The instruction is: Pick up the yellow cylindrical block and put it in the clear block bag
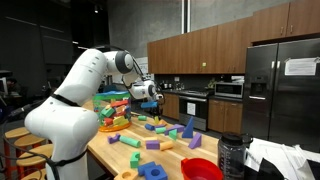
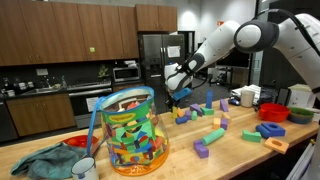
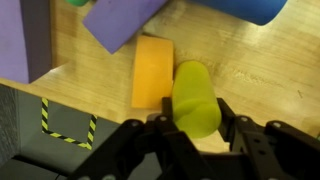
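Note:
The yellow cylindrical block, now standing on the wooden table, will be released by my gripper on the multicoloured blocks inside the clear block bag (image 1: 114, 102).
My gripper (image 3: 196, 118) is shut on the yellow cylindrical block (image 3: 195, 95), which stands between the two black fingers in the wrist view. It still stands on the wooden table (image 3: 250, 60). In both exterior views the gripper (image 1: 150, 93) (image 2: 178, 88) is over the scattered blocks near the far end of the table. The clear block bag (image 2: 128, 97) (image 1: 112, 100), with a blue upper edge and multicoloured blocks inside, stands on the table near the camera. It also shows behind the arm. The gripper is apart from the bag.
Under the gripper lie an orange block (image 3: 152, 72), a purple block (image 3: 125, 22) and a blue block (image 3: 250, 8). A red bowl (image 1: 202, 168) (image 2: 272, 110), a teal cloth (image 2: 45, 158), a white mug (image 2: 85, 168) and several loose blocks (image 2: 212, 137) sit on the table.

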